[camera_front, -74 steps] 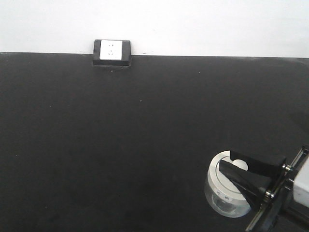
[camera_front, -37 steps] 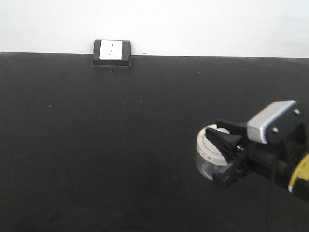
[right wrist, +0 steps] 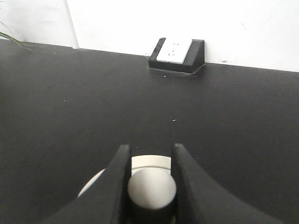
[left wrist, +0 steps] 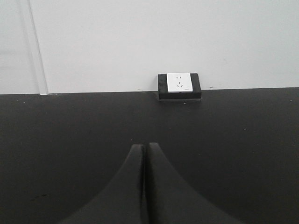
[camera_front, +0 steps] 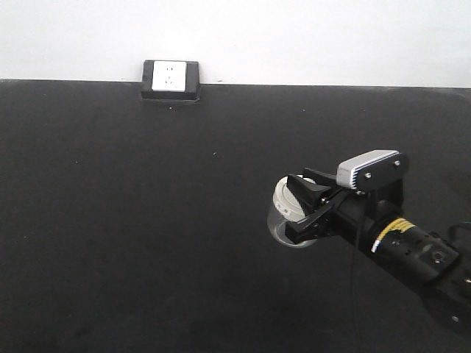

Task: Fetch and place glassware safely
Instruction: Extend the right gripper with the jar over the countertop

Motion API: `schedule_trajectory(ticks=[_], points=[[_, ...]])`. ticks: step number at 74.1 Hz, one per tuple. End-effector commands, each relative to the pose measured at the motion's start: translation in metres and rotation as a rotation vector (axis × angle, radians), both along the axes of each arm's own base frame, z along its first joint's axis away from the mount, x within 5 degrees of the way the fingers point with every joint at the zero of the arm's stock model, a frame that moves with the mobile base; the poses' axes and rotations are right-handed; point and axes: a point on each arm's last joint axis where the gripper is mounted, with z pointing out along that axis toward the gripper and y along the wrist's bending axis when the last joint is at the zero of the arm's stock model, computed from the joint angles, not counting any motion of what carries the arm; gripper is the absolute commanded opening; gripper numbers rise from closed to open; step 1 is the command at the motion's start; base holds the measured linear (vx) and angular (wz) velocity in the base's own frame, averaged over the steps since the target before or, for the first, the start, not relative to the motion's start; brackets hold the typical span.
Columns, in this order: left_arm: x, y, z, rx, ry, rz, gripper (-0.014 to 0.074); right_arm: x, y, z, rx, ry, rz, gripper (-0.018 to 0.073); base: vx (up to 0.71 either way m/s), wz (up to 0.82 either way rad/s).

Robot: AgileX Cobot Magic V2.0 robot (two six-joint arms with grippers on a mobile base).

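The robot's right gripper needs to set the jar down on the bare black table, slightly closer to the table's middle [camera_front: 260, 237]. The jar is still held in the air, several centimetres above the table.
The glassware [camera_front: 283, 213] is a small clear jar with a white round lid, at the right middle of the black table in the front view. My right gripper [camera_front: 303, 198] is shut on the raised knob of its lid [right wrist: 152, 188], one black finger on each side of the knob. The lid's white rim [right wrist: 150, 162] shows just beyond the knob; the glass body is hidden below in the right wrist view. Whether the jar rests on the table or hangs just above it I cannot tell. My left gripper [left wrist: 144, 146] is shut with nothing in it and does not appear in the front view.
A black socket box with a white face [camera_front: 171, 79] [left wrist: 179, 85] [right wrist: 176, 55] stands at the table's far edge against the white wall. The black table top [camera_front: 147, 220] spreads to the left of the jar.
My right arm has carried the jar from the near right corner up and to the left, towards the middle of the table, still gripped by the lid knob. The left gripper view has no earlier frame.
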Motion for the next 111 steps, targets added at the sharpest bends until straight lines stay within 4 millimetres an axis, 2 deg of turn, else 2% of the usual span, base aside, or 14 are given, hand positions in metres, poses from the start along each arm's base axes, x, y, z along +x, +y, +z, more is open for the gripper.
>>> schedule_trajectory(ticks=[1, 19, 36, 62, 81, 92, 111], points=[[0.001, -0.001, 0.014, -0.014, -0.079, -0.017, -0.0007, 0.014, 0.006, 0.016, 0.094, -0.161, 0.012, -0.0001, 0.00, 0.00], [0.001, -0.001, 0.014, -0.014, -0.079, -0.017, -0.0007, 0.039, 0.017, -0.004, 0.096, -0.142, 0.023, 0.0000, 0.00, 0.00], [0.001, -0.001, 0.014, -0.014, -0.079, -0.017, -0.0007, 0.051, 0.023, -0.018, 0.095, -0.140, 0.046, 0.0006, 0.00, 0.00], [0.001, -0.001, 0.014, -0.014, -0.079, -0.017, -0.0007, 0.056, 0.026, -0.044, 0.087, -0.089, 0.048, 0.0013, 0.00, 0.00], [0.001, -0.001, 0.014, -0.014, -0.079, -0.017, -0.0007, 0.054, 0.029, -0.052, 0.041, -0.092, 0.096, 0.0028, 0.00, 0.00], [0.001, -0.001, 0.014, -0.014, -0.079, -0.017, -0.0007, 0.052, 0.032, -0.055, 0.011, -0.080, 0.130, 0.0075, 0.00, 0.00], [0.001, -0.001, 0.014, -0.014, -0.079, -0.017, -0.0007, 0.052, 0.031, -0.058, -0.008, -0.059, 0.134, 0.0229, 0.00, 0.00]])
